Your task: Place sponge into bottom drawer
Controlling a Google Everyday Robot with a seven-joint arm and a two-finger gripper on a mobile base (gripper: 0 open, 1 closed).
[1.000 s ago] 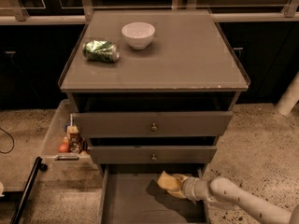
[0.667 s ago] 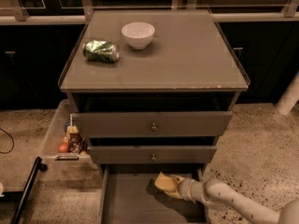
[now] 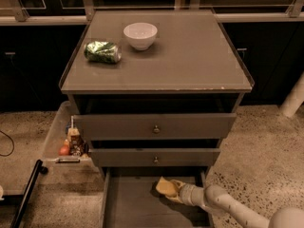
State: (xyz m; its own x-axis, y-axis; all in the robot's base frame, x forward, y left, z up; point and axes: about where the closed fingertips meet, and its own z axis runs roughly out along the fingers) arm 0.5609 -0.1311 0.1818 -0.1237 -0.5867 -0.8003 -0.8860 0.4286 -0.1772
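Note:
The gripper should release the sponge on the back part of the bottom drawer's grey bottom [image 3: 165, 189].
The bottom drawer [image 3: 128, 208] is pulled out under the two upper grey drawers, its flat grey floor showing. The pale yellow sponge [image 3: 166, 186] is over the back right part of the drawer floor, low and close to it. My gripper [image 3: 174, 190] reaches in from the lower right on a white arm and is shut on the sponge's right side. I cannot tell whether the sponge touches the floor.
A white bowl [image 3: 140, 34] and a green crumpled can [image 3: 102, 52] are on the cabinet top [image 3: 190, 56]. A clear bin [image 3: 54, 137] with snacks stands left of the cabinet. A black pole [image 3: 26, 194] lies at the lower left.
My gripper and the sponge have moved a little to the left and down towards the drawer floor. Nothing else has moved.

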